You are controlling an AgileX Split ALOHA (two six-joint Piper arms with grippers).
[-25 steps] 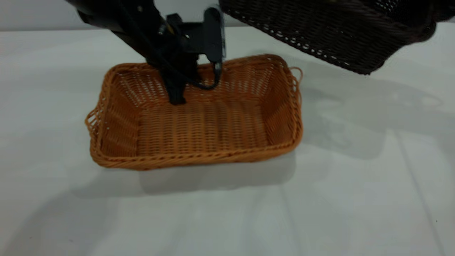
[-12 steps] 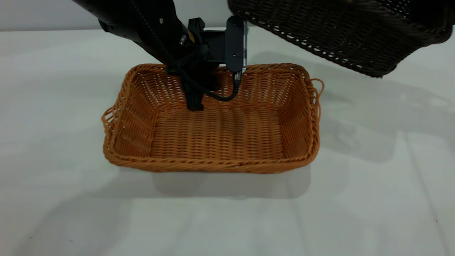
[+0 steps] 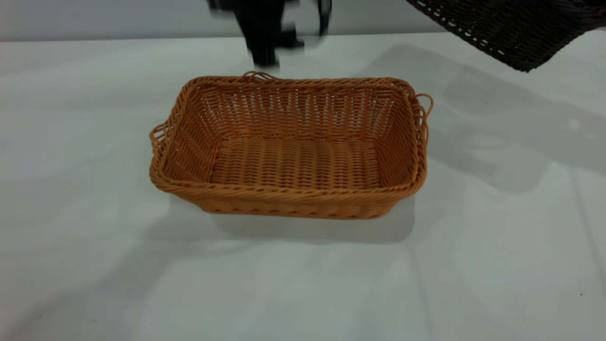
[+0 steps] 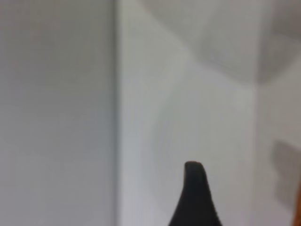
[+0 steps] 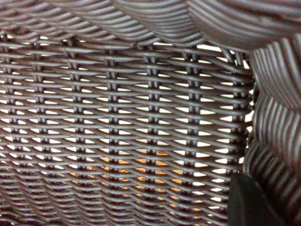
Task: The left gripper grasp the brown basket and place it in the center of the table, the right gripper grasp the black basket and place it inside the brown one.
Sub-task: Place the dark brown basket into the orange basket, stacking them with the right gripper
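The black basket, still tilted in the air above the table, will go down between the woven sides of the empty brown basket [image 3: 302, 126] from my right gripper.
The brown basket [image 3: 293, 147] stands upright and empty on the table [image 3: 94, 142], near its middle. My left gripper [image 3: 265, 57] hangs blurred above and just behind the basket's far rim, clear of it and holding nothing. In the left wrist view one black finger [image 4: 195, 195] shows over bare table, the other out of frame. The black basket [image 3: 516, 33] hangs tilted in the air at the top right, above the table. In the right wrist view its dark weave [image 5: 122, 108] fills the picture, with one finger [image 5: 249, 202] against its wall; orange shows through the gaps.
The white table surface [image 3: 303, 284] lies bare around the brown basket, with shadows of the arms and the black basket to the right. The table's far edge meets a grey wall [image 3: 118, 19].
The left gripper has let go of the brown basket's far wall and risen up and back. The brown basket has shifted slightly right and settled. The black basket has moved up and to the right.
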